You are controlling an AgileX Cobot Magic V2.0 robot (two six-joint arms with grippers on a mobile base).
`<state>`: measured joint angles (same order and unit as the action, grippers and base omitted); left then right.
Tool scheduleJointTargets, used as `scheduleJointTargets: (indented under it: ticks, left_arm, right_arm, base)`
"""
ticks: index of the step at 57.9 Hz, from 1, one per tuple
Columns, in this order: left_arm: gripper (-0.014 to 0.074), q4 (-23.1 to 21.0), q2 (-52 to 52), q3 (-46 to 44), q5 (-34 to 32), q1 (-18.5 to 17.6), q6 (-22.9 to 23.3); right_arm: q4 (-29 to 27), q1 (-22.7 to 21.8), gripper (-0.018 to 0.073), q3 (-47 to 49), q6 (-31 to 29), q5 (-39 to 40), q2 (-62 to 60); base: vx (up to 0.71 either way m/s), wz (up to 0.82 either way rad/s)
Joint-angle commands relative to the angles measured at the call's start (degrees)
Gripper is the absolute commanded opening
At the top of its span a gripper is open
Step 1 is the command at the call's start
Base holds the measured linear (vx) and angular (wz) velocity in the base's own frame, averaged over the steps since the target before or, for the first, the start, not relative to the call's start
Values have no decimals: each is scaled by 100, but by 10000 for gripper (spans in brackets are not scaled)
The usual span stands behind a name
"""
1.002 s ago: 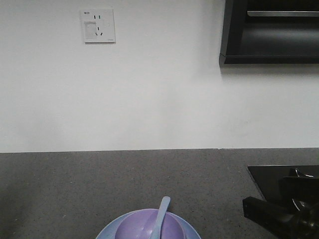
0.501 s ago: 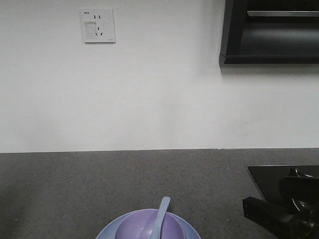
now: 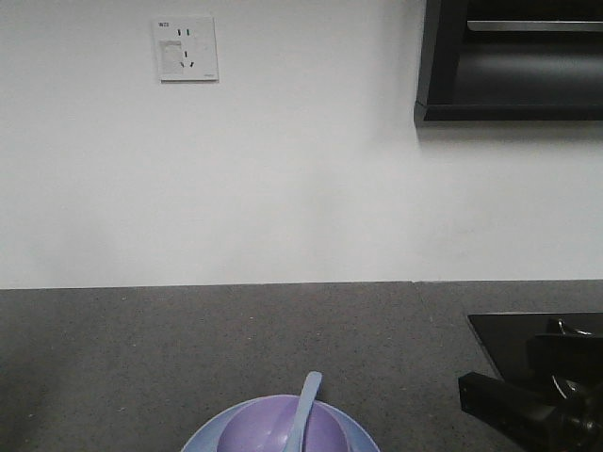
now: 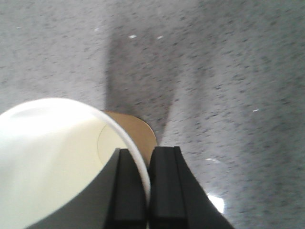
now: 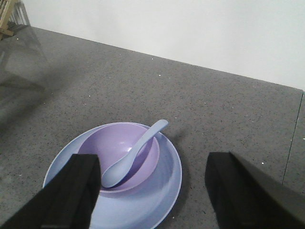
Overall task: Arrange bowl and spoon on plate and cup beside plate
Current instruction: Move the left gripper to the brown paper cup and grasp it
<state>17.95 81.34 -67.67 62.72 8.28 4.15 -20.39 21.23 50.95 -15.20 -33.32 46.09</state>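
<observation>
The left gripper will release the brown paper cup on the counter (image 3: 101, 439) beside the plate, opposite the black cooktop. The cup now hangs tilted above the counter.
The lavender bowl (image 5: 121, 155) sits on the pale blue plate (image 5: 159, 188), with the pale blue spoon (image 5: 133, 152) lying in it, handle pointing up and right. Both show again at the bottom edge of the front view: bowl (image 3: 254, 428), spoon (image 3: 303, 405), plate (image 3: 363, 438). My right gripper (image 5: 152, 191) hangs open above the plate, holding nothing. In the left wrist view my left gripper (image 4: 148, 183) is shut on the white rim of the brown paper cup (image 4: 57, 157), one finger inside, one outside. The cup hangs tilted above the counter.
Grey speckled counter (image 3: 141, 358) runs back to a white wall with a socket (image 3: 186, 49). A black cooktop (image 3: 528, 344) lies at the right, with a black hood (image 3: 513, 61) above it. A wooden rack (image 5: 7, 19) stands at the far left.
</observation>
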Motion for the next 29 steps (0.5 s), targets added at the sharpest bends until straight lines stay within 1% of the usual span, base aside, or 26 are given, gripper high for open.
scheduleJointTargets:
  ticks: [1,5,10,15,19,23,29]
  left_arm:
    - [3,462,-194,-182,-23,-8,61]
    - [-8,530,-281,-182,-9,-8,79]
    - [-7,523,-471,-182,-106,-8,216]
    - [-7,406,-719,-182,-210,-18,254]
    - [-7,163,-929,-182,-293,-18,242]
    - [-6,-186,-1153,-182,-373,-30,140]
    - [-3,-661,-1419,-182,-399,-145,-58]
  right_arm:
    - [-36,-15,532,166,-61,413,-26]
    - [-36,-15,532,166,-61,413,-26]
    - [-36,-15,532,166,-61,419,-26]
    - [-36,-15,532,166,-61,419,-26]
    - [-36,-15,532,166,-61,419,-26]
    - [-36,-15,532,166,-61,425,-26]
    - [-36,-15,532,166,-61,425,-26]
  base:
    - [0,0]
    - [0,0]
    - [0,0]
    - [0,0]
    - [0,0]
    - [0,0]
    - [0,0]
